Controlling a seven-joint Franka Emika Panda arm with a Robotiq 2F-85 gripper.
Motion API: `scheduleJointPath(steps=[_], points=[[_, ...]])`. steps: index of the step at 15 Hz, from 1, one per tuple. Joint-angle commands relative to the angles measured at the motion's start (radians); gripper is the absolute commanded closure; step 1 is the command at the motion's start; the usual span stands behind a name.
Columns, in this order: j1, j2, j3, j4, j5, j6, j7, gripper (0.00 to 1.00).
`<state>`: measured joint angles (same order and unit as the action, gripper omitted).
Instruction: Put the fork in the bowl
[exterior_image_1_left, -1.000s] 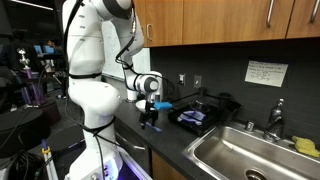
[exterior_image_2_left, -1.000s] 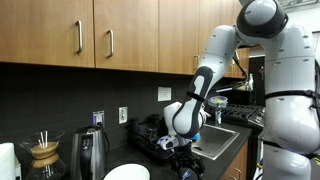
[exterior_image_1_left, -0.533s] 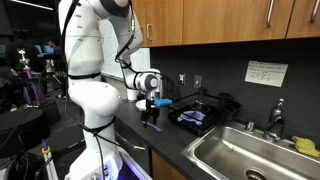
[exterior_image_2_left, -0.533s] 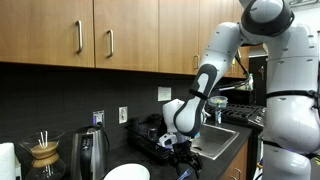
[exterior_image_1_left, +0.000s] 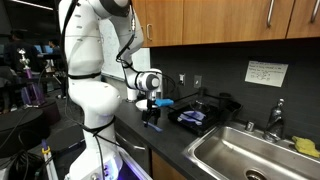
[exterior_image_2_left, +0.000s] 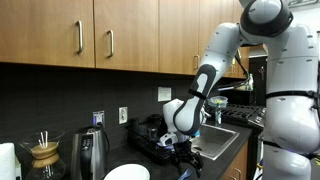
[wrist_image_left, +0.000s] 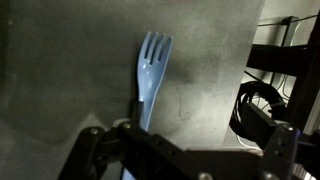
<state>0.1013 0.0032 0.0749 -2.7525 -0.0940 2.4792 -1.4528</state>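
My gripper is to close next on the upper part of the fork's handle (exterior_image_1_left: 150, 124) (wrist_image_left: 146, 121), just below the fork's head with the tines.
The fork (wrist_image_left: 150, 72) is a slender light-blue utensil lying flat on the dark counter, tines pointing to the top of the wrist view. Its handle runs down under the dark gripper (wrist_image_left: 178, 152) body. In both exterior views the gripper (exterior_image_1_left: 150, 114) (exterior_image_2_left: 186, 152) hangs just above the counter, pointing down over the fork (exterior_image_1_left: 151, 123), open and holding nothing. The bowl (exterior_image_2_left: 127, 173), white, round and shallow, sits at the bottom edge of an exterior view, a short way from the gripper. It does not show in the wrist view.
A black dish rack (exterior_image_1_left: 205, 112) with a blue-and-white cloth (exterior_image_1_left: 194, 117) stands beside the gripper, and a steel sink (exterior_image_1_left: 255, 152) lies beyond it. A kettle (exterior_image_2_left: 91, 150) and a coffee carafe (exterior_image_2_left: 44, 158) stand near the bowl. Cabinets hang overhead.
The arm shifted slightly over the fork a second ago and is still moving. The fork lies where it was and the jaws stay open.
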Motion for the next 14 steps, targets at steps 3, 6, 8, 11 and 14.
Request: scheduleJointPath(steps=[3, 6, 8, 11, 14], points=[[-0.063, 0.076, -0.042, 0.104, -0.017, -0.139, -0.039, 0.00], [-0.060, 0.057, -0.028, 0.070, -0.002, -0.099, -0.032, 0.00], [-0.059, 0.058, -0.024, 0.068, -0.002, -0.099, -0.032, 0.00], [-0.057, 0.058, -0.021, 0.067, -0.001, -0.099, -0.031, 0.00], [-0.043, 0.086, -0.004, 0.082, 0.013, -0.099, -0.012, 0.00]])
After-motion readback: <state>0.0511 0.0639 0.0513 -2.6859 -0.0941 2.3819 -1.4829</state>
